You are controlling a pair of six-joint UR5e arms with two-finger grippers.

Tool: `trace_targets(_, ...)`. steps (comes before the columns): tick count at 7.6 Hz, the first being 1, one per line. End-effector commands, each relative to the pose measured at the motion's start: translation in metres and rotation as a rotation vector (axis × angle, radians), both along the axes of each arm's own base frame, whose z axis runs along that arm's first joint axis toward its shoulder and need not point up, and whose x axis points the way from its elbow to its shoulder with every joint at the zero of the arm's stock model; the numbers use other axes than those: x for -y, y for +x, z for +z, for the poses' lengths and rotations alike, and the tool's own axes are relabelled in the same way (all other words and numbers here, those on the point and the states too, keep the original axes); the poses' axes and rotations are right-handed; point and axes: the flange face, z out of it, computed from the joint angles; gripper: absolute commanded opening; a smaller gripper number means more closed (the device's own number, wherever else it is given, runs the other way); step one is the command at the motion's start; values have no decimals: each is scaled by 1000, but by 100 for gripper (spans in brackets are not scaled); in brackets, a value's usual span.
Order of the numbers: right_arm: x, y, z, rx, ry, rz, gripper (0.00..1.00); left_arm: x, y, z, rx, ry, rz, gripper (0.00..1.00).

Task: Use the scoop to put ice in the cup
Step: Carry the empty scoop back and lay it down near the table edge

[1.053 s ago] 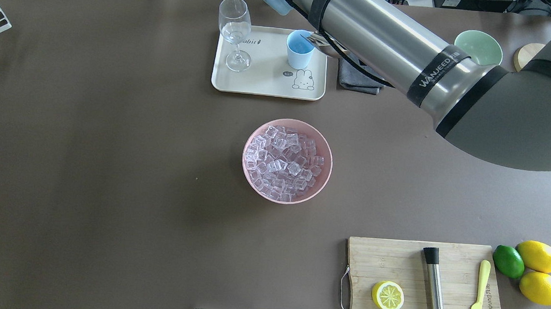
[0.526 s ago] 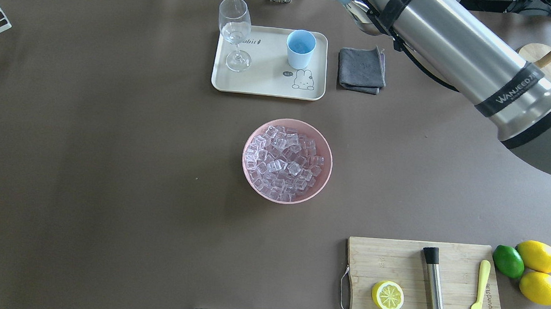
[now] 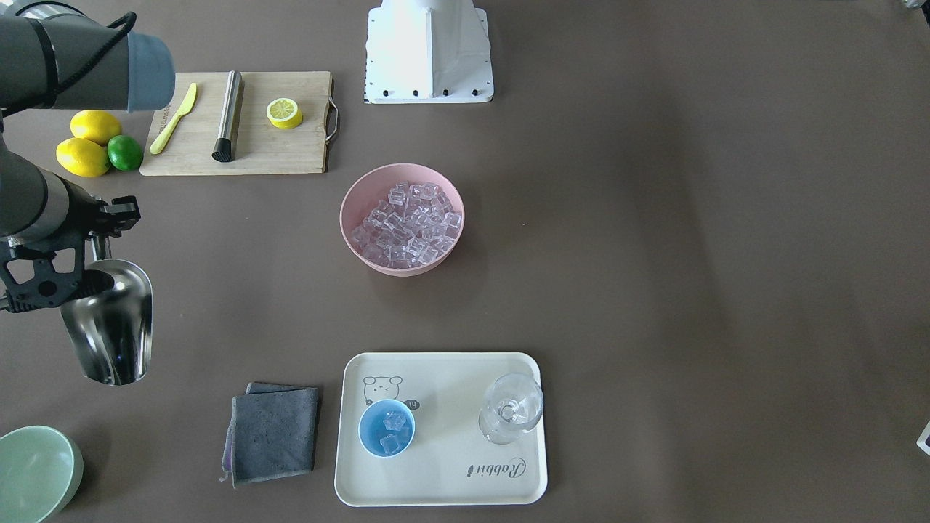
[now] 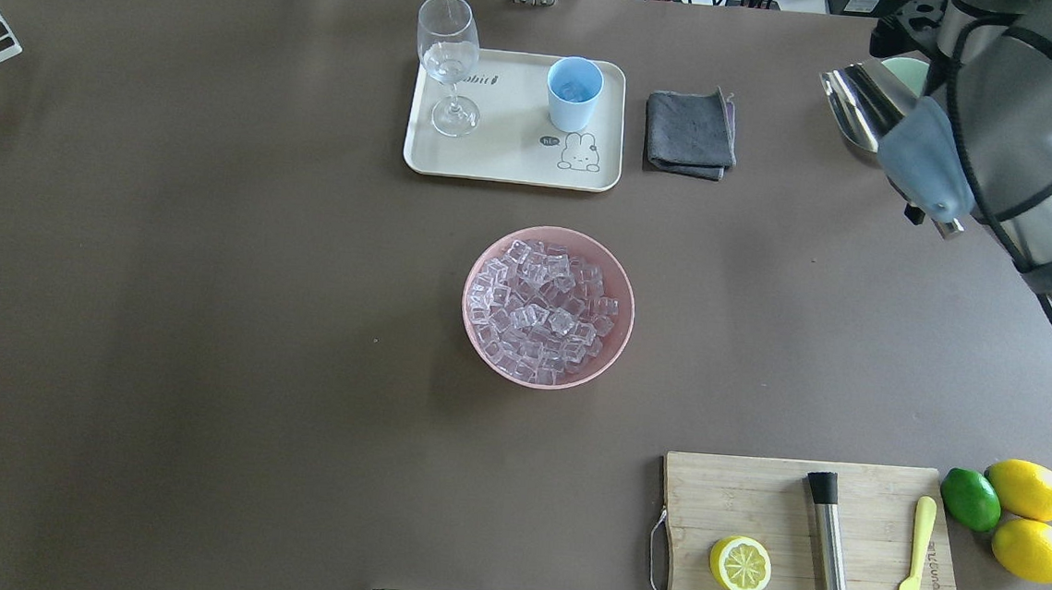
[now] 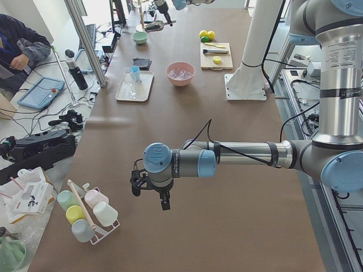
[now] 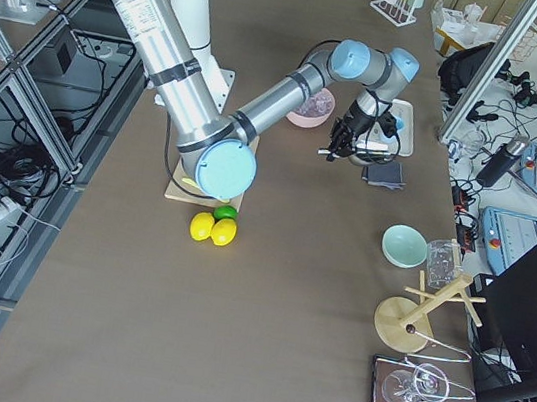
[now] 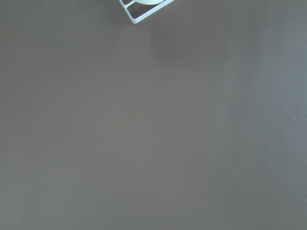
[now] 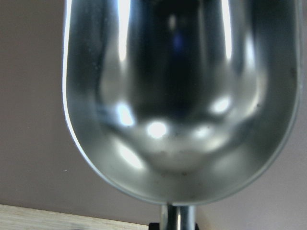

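Next, my right gripper puts the steel scoop down on the bare table [image 3: 62, 277] between the lemons and the pale green bowl.
My right gripper [image 3: 94, 243] is shut on the short handle of the steel scoop [image 3: 109, 327], held above the table far to the right of the tray. The scoop also shows in the overhead view [image 4: 859, 105], and its trough is empty in the right wrist view [image 8: 182, 105]. The light-blue cup [image 3: 386, 428] stands on the tray with a few ice cubes [image 3: 392, 434] in it; it also shows in the overhead view [image 4: 573, 93]. More ice [image 4: 544, 305] fills the pink bowl [image 4: 477, 329] at mid-table. My left gripper [image 5: 150, 192] hovers over bare table far left; I cannot tell its state.
The cream tray [image 4: 508, 155] also bears a stemmed glass [image 4: 450, 63]. A grey cloth [image 4: 690, 132] lies beside it, and a pale green bowl [image 3: 29, 472] stands near the scoop. A cutting board [image 4: 752, 505] holds a lemon half, rod and knife, with lemons and a lime beside it.
My right arm has swung away from the cup to the far right, carrying the scoop with it. The cup is uncovered and shows ice inside.
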Motion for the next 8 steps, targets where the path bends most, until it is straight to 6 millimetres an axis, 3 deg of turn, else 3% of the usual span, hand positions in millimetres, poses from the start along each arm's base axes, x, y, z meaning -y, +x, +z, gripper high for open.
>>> trace_targets(1, -49, 65, 86, 8, 16, 69, 0, 0, 0, 0, 0, 0, 0, 98)
trace_targets(3, -62, 73, 148, 6, -8, 153, 0, 0, 0, 0, 0, 1, 1, 98)
trace_targets(4, -55, 64, 162, 12, -51, 254, 0, 0, 0, 2, 0, -3, 0, 98)
trace_targets(5, -60, 60, 179, 41, -99, 300, 0, 0, 1, 3, -2, -7, 1, 98)
trace_targets(7, -95, 58, 222, 75, -176, 294, 0, -1, 2, 12, -4, -23, 3, 98)
trace_targets(8, -102, 38, 243, 95, -227, 256, 0, -1, 2, 12, -5, -23, 2, 98)
